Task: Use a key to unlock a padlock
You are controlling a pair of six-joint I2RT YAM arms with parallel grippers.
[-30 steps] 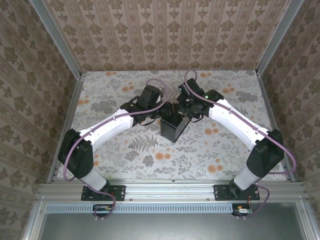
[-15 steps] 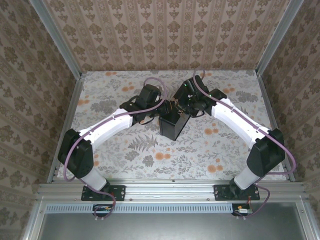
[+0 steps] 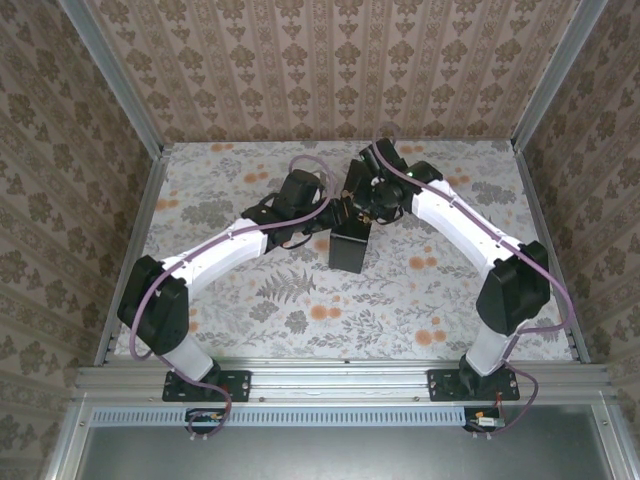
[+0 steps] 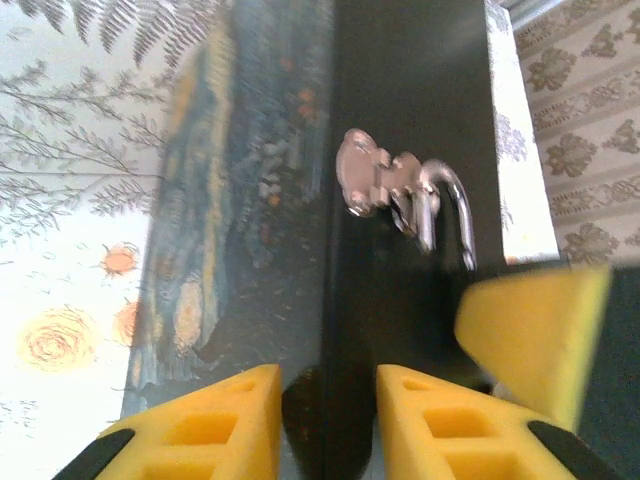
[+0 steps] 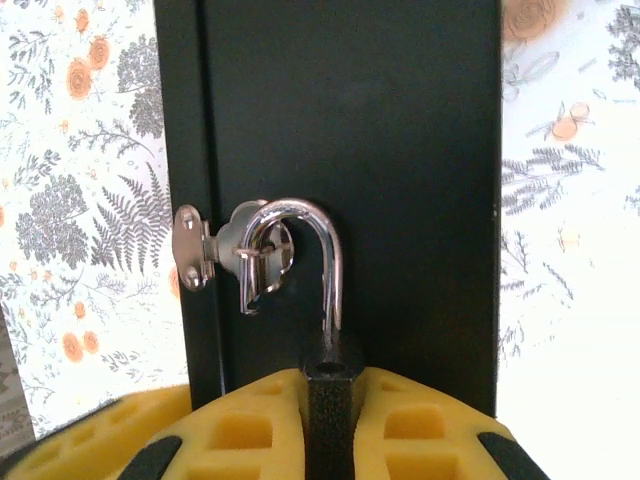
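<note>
Next, I release the padlock with my right gripper on the orange flowers of the cloth point(image 3: 416, 253) beside the black box.
The padlock's dark body point(image 5: 331, 408) is clamped between my right gripper's point(image 5: 331, 425) yellow fingers. Its silver shackle point(image 5: 330, 262) stands open: one leg is out of the body, whose empty hole shows, and the hooked end hangs through the hasp point(image 5: 192, 248) on the black box point(image 5: 400, 140). In the left wrist view the shackle point(image 4: 452, 205) and hasp point(image 4: 368, 178) lie ahead of my left gripper point(image 4: 328, 425). It is narrowly open over the box's edge, with only shadow between the fingers. The key is hidden.
The plain black box point(image 3: 351, 248) lies mid-table on the flowered cloth point(image 3: 420, 300). Both wrists crowd its far end, and a right finger point(image 4: 530, 330) shows blurred in the left wrist view. Patterned walls point(image 3: 330, 70) enclose the table.
The box has swung from a slant to nearly straight, its near end moving right. The right wrist moved left and farther back with the padlock. The left arm barely moved.
</note>
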